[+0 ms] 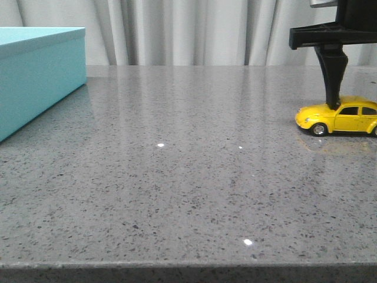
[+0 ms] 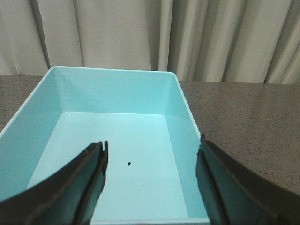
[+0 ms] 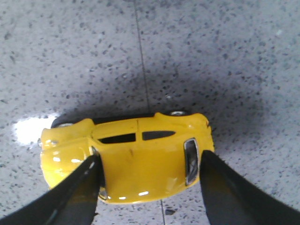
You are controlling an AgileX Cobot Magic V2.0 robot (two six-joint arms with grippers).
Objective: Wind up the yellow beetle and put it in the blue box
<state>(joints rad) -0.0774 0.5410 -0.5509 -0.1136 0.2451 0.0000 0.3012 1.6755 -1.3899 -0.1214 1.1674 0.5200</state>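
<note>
Next, I need to move my left gripper to the yellow beetle and close on its sides, at the doors (image 1: 347, 122) just below its roof.
The yellow beetle (image 1: 339, 118) stands on its wheels at the far right of the grey table, nose pointing left. In the right wrist view the beetle (image 3: 140, 159) lies across between the fingers. My right gripper (image 3: 150, 164) is open and lowered over the car's roof, one finger at the windscreen, the other at the rear window. One of its black fingers (image 1: 333, 76) reaches down to the car's windscreen. The blue box (image 1: 35, 76) stands at the far left, open-topped. My left gripper (image 2: 152, 154) is open and empty above the box (image 2: 112, 70), which holds only a tiny dark speck.
The speckled grey table (image 1: 177, 177) stretches between box and car, with its front edge near the bottom of the front view. A pale curtain (image 1: 194, 29) hangs behind the table's far edge.
</note>
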